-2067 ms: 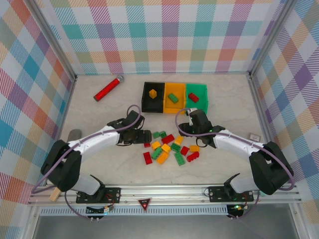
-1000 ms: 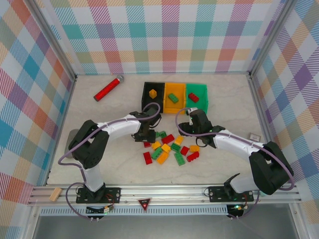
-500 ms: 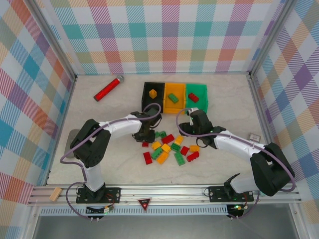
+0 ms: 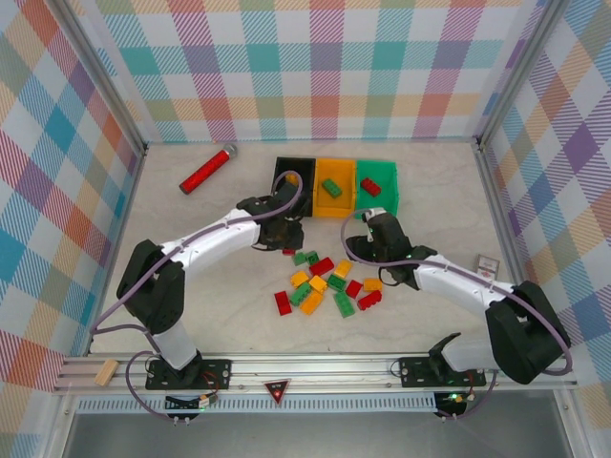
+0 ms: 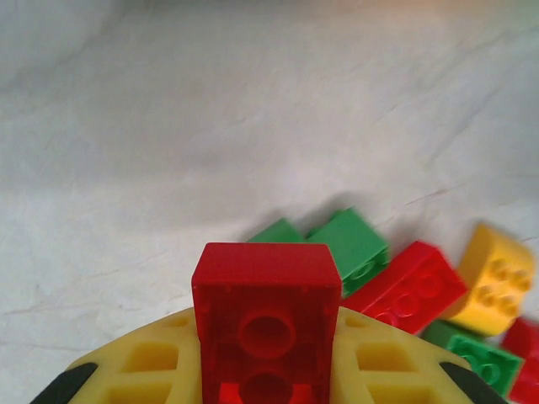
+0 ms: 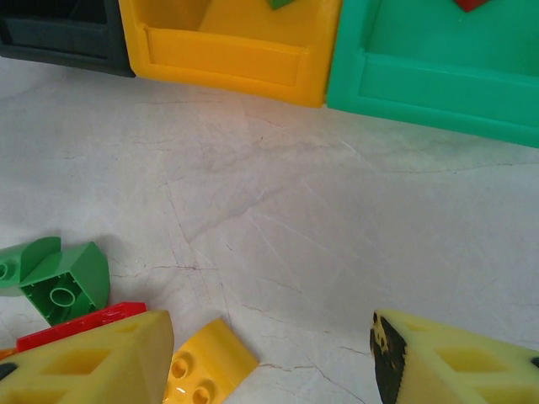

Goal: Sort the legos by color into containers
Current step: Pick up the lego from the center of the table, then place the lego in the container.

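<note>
I will let go of the red lego, now held well above the table, with my left gripper in the green container's front part [image 4: 379, 202], near the red brick there.
My left gripper [image 5: 266, 364] is shut on a small red lego [image 5: 265, 307], which sits squarely between the yellow fingers [image 5: 383, 370] well above the table. From above, this gripper [image 4: 285, 243] hangs just in front of the black container [image 4: 283, 168]. The orange-yellow container [image 4: 336, 168] holds a green brick [image 4: 331, 188]. The green container [image 4: 391, 181] holds a red brick [image 4: 370, 187]. Several red, green and yellow legos [image 4: 329, 281] lie in a loose pile. My right gripper [image 6: 269, 362] is open over bare table at the pile's far edge, a yellow brick [image 6: 206, 370] beside its left finger.
A long red cylinder with a silver end [image 4: 208, 169] lies at the back left. A small grey piece [image 4: 488, 260] rests near the right wall. A wooden block [image 4: 105, 372] sits on the front rail. Green bricks [image 5: 354, 248] and a red one [image 5: 408, 286] lie just beyond the left fingers.
The left gripper has shut on the red lego at the pile's left edge and carried it back toward the black container. The right arm has barely moved.
</note>
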